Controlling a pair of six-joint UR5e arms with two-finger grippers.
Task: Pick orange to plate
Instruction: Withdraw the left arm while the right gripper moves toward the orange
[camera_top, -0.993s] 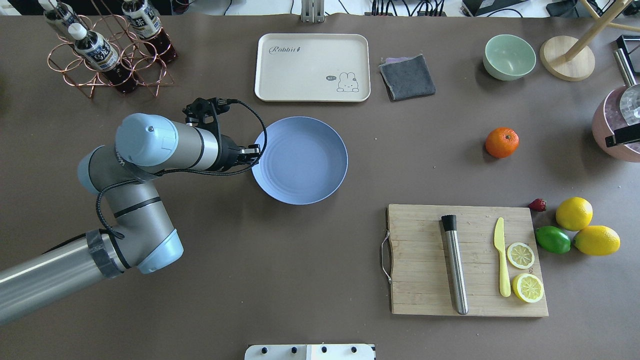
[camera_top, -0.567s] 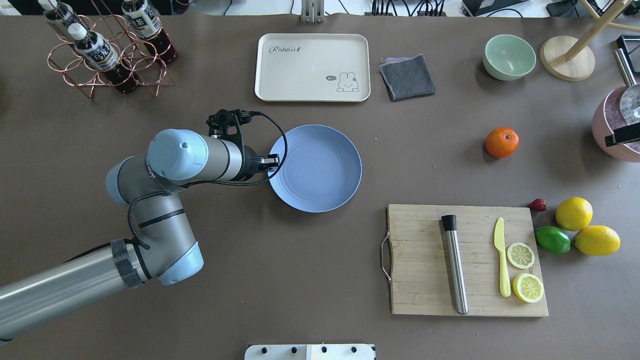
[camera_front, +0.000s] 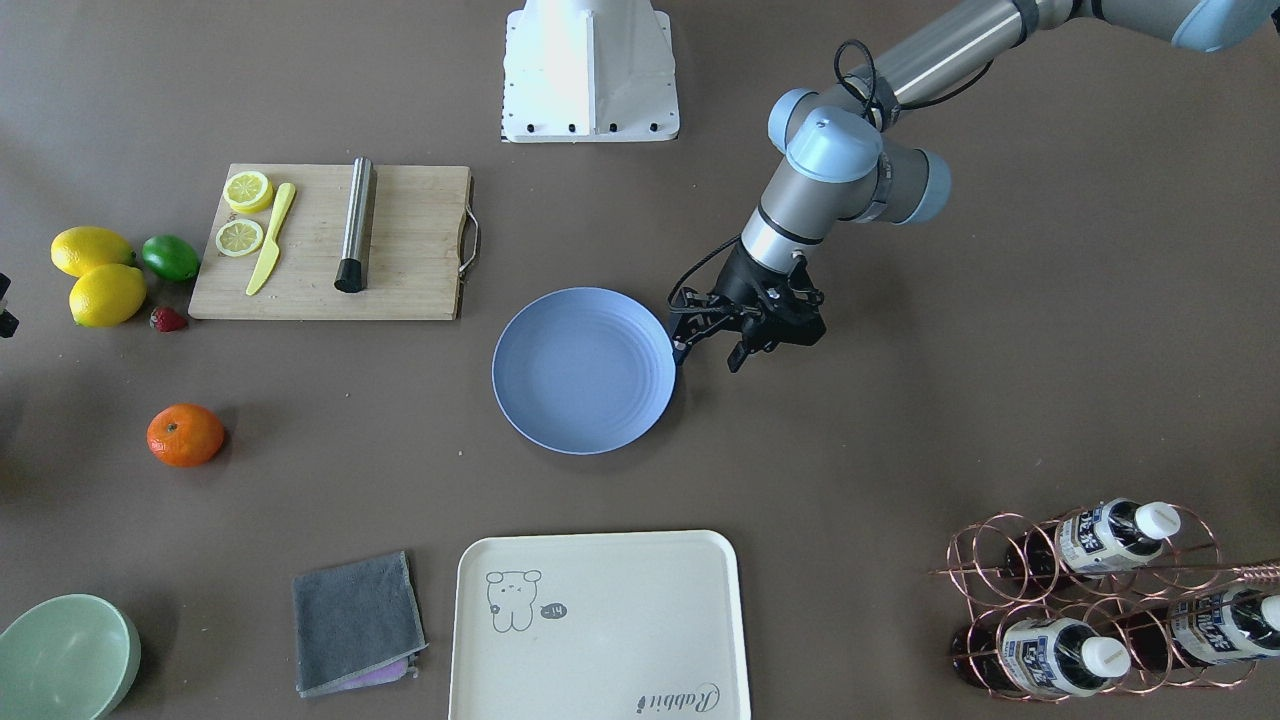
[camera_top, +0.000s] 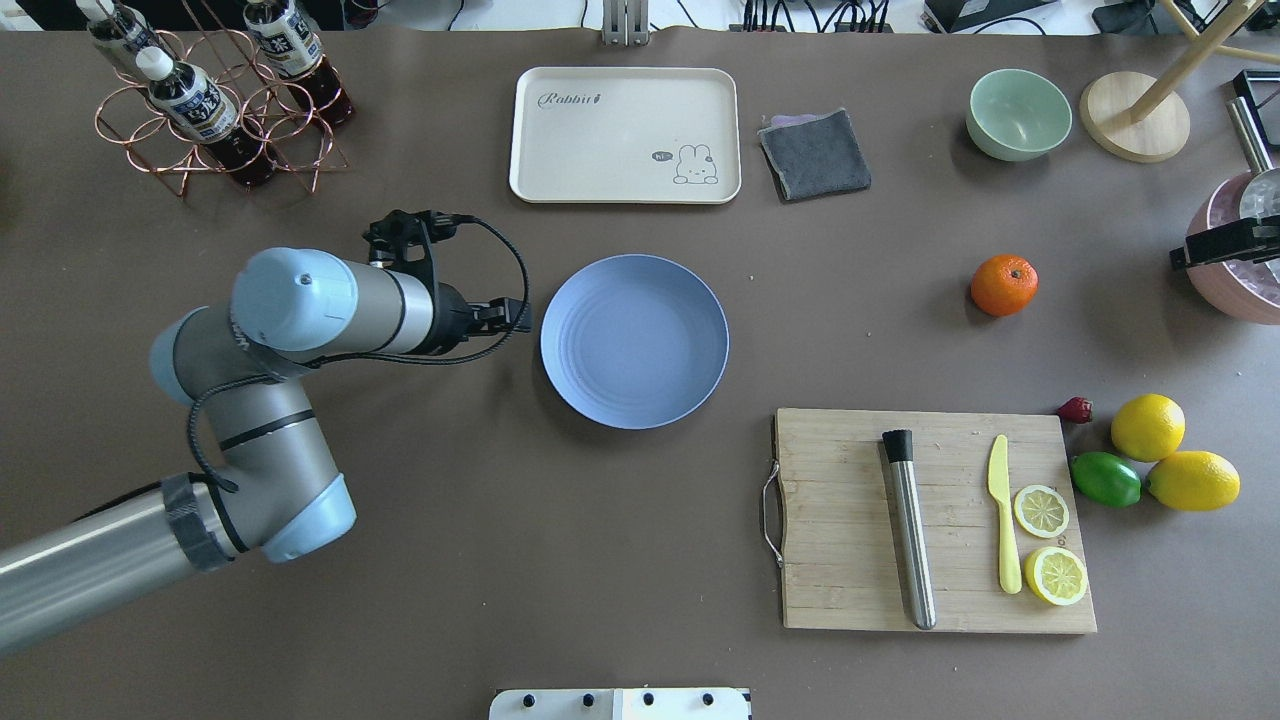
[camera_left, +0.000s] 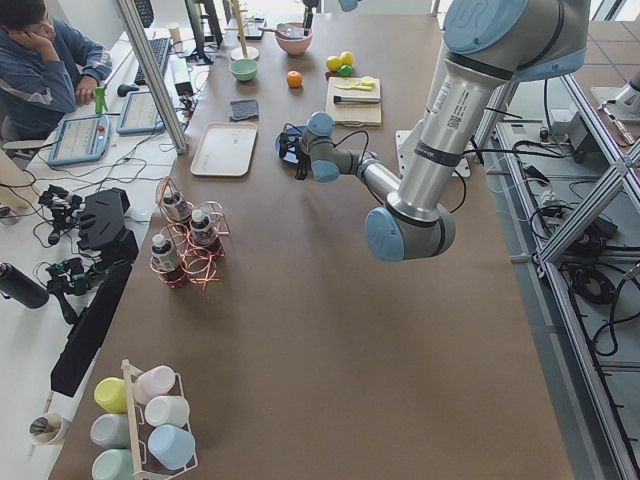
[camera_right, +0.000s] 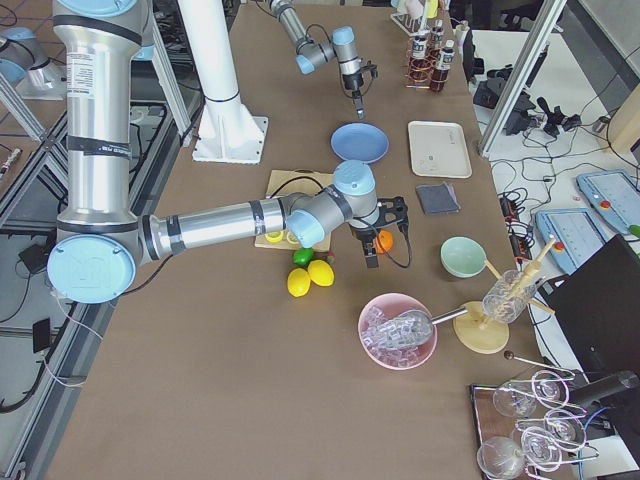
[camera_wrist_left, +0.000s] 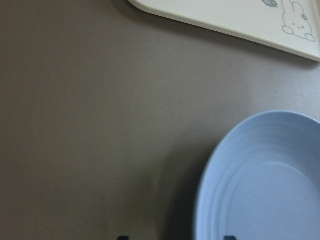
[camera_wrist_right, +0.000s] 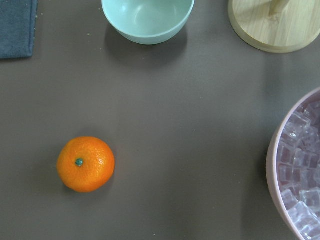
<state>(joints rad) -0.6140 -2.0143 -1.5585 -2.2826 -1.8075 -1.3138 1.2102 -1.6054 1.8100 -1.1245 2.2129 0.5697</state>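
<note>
My right gripper is to close around the middle of the orange (camera_front: 186, 434) (camera_wrist_right: 86, 164), with its fingers on opposite sides, because the orange belongs on the plate.
The orange (camera_top: 1004, 285) sits alone on the brown table at the right, also seen in the front view (camera_front: 185, 435) and lower left in the right wrist view (camera_wrist_right: 85, 164). The blue-lavender plate (camera_top: 635, 340) lies flat and bare at table centre (camera_front: 583, 370). My left gripper (camera_top: 520, 314) hovers just left of the plate's rim, apart from it, open and holding nothing (camera_front: 710, 355). The plate's edge fills the lower right of the left wrist view (camera_wrist_left: 265, 180). My right gripper (camera_top: 1215, 245) pokes in at the right edge, beyond the orange; its jaws are not readable.
A cream tray (camera_top: 625, 135), grey cloth (camera_top: 815, 153) and mint bowl (camera_top: 1018, 113) line the far side. A cutting board (camera_top: 935, 520) with muddler, knife and lemon slices lies near right, with lemons (camera_top: 1148, 427) and a lime (camera_top: 1106, 479) beside it. A bottle rack (camera_top: 215, 95) is far left, a pink ice bowl (camera_top: 1235, 260) far right.
The left gripper slid the plate rightward by its rim, then let go and drew back left. The right gripper edged further into view at the right edge.
</note>
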